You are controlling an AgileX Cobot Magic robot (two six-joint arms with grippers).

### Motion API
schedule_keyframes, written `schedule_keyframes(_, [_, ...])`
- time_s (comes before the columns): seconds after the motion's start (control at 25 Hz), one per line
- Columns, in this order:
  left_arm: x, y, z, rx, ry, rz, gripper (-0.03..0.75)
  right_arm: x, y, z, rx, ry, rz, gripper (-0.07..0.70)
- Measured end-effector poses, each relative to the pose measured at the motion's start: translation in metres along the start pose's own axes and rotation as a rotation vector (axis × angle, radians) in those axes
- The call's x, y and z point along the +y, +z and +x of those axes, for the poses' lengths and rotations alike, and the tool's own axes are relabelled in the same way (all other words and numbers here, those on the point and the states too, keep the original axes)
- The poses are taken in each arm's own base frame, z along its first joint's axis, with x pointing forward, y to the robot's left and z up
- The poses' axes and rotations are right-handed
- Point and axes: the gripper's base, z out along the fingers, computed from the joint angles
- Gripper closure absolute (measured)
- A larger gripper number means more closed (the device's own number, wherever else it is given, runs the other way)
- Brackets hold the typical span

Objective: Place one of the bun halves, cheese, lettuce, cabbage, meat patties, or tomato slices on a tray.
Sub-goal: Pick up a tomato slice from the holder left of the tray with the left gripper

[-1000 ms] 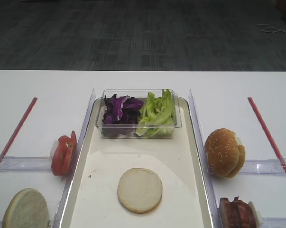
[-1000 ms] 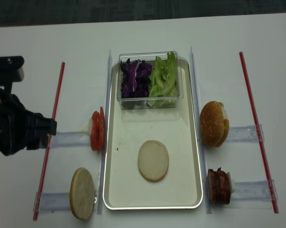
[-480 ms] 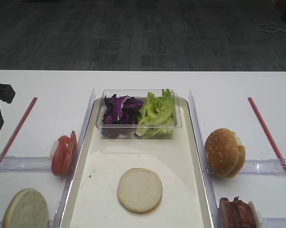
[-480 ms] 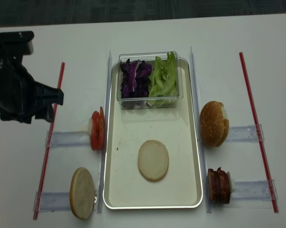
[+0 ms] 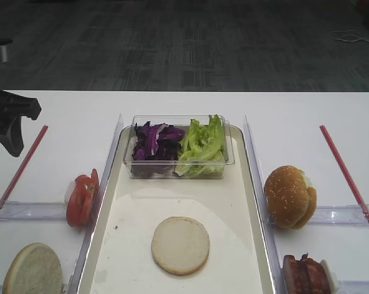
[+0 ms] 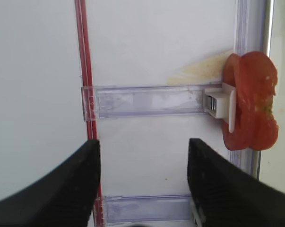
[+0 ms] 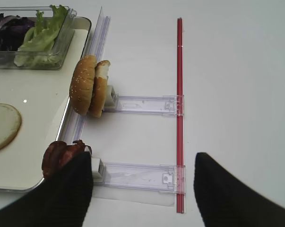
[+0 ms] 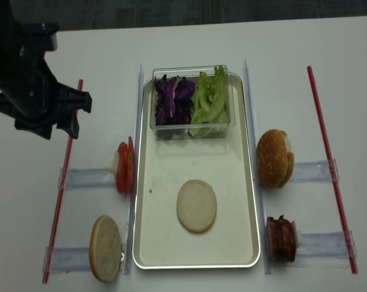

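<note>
Next, I move my left gripper next to the tomato slices beside the cream tray and close it on the tomato slices' far end (image 8: pixel 128 153) (image 6: pixel 244 68).
The cream tray (image 8: pixel 195 155) lies in the middle with one flat bun half (image 8: pixel 196 205) (image 5: pixel 180 245) on it. At its far end, a clear box holds purple cabbage (image 8: pixel 174 100) and green lettuce (image 8: pixel 210 100). Tomato slices (image 8: pixel 125 165) (image 6: pixel 251 113) stand on a holder left of the tray, with another bun half (image 8: pixel 105 247) nearer the front. On the right stand sesame bun halves (image 8: pixel 273 158) (image 7: pixel 89 85) and meat patties (image 8: pixel 280 238) (image 7: pixel 59 156). My left gripper (image 8: pixel 52 129) (image 6: pixel 142 142) hovers open and empty, back-left of the tomatoes. My right gripper (image 7: pixel 142 158) is open and empty, out of the fixed camera's view. No cheese shows.
Red strips (image 8: pixel 64 176) (image 8: pixel 329 164) run along both sides of the table. Clear plastic holders (image 6: pixel 147 100) (image 7: pixel 142 104) reach from them toward the tray. Clear upright rails (image 5: pixel 111 159) flank the tray's long sides. The table's far edge (image 5: pixel 184 92) borders dark floor.
My left arm has swung from the table's left edge toward the far side and a little inward, still open. The food, the tray and the holders have not moved.
</note>
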Motion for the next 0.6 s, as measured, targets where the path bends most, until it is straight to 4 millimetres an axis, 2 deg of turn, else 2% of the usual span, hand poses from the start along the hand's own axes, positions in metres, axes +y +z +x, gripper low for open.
schedule_keyframes(0.44, [-0.003, 0.013, -0.014, -0.011, -0.009, 0.017, 0.296, 0.0, 0.0, 0.0, 0.0, 0.0, 0.0, 0.162])
schedule_keyframes(0.6, [-0.013, 0.012, -0.015, -0.022, -0.036, 0.064, 0.3, 0.0, 0.0, 0.0, 0.0, 0.0, 0.0, 0.162])
